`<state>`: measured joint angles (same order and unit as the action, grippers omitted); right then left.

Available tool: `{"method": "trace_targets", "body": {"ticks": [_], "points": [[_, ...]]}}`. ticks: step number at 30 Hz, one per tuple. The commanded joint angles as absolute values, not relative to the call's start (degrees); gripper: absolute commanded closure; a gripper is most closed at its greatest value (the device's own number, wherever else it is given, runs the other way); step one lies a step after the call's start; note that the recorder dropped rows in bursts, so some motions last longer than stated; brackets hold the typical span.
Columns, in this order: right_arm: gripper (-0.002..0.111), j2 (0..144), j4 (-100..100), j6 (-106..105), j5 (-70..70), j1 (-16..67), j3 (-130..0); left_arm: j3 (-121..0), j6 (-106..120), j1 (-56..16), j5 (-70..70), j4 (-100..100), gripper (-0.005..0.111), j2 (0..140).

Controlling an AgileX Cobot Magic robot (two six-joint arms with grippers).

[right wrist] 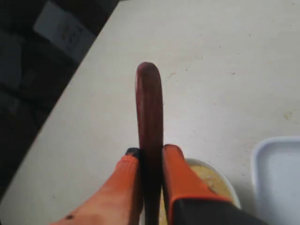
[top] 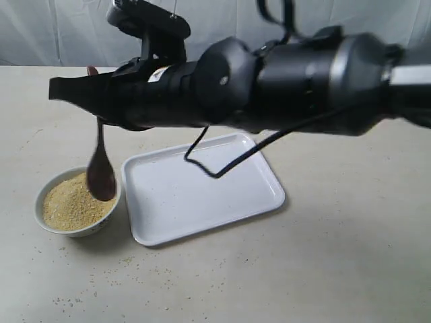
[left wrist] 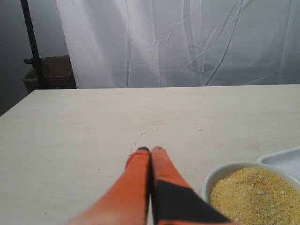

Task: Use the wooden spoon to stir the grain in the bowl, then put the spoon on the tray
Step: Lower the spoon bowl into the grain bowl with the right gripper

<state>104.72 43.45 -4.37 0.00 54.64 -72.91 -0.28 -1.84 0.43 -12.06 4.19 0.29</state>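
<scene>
My right gripper is going to let go of the wooden spoon on the grain in the tray side of the bowl [top: 99,190] [right wrist: 213,189].
My right gripper [top: 91,91] reaches across to the left and is shut on the slim handle of the dark reddish-brown wooden spoon [top: 101,176]. The spoon hangs upright, its oval end just over the right side of the small white bowl [top: 47,219]. The bowl holds a mound of yellow-tan grain [top: 67,203]. In the right wrist view the spoon [right wrist: 150,98] handle sticks out past the right gripper [right wrist: 150,152], above the bowl [right wrist: 226,182]. The white tray [top: 202,192] lies right of the bowl. My left gripper [left wrist: 150,151] is shut and empty, raised above the tabletop.
Loose grains are scattered on the beige tabletop [top: 135,282] in front of the bowl and tray. A black cable [top: 222,168] from the right arm dangles over the tray. A white curtain [left wrist: 187,42] hangs behind the table, and a cardboard box [left wrist: 51,72] sits beyond its far edge.
</scene>
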Motion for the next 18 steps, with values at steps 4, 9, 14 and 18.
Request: {"method": "trace_targets", "body": {"ticks": [4, 9, 14, 18], "points": [[0.109, 116.57, 54.82, -1.93, -24.93, 61.35, -75.17, 0.0, -1.9, 0.48, -11.75, 4.09, 0.106, 0.0], [0.109, 120.33, 54.91, -2.64, -32.02, 62.78, -75.17, 0.0, -1.9, 0.48, -11.75, 4.09, 0.106, 0.0], [0.109, 121.76, 55.07, -2.75, -32.04, 62.78, -75.17, 0.0, -1.9, 0.48, -11.75, 4.09, 0.106, 0.0], [0.109, 122.52, 55.56, -2.75, -32.04, 62.78, -75.3, 0.0, -1.9, 0.48, -11.75, 4.09, 0.106, 0.0]]}}
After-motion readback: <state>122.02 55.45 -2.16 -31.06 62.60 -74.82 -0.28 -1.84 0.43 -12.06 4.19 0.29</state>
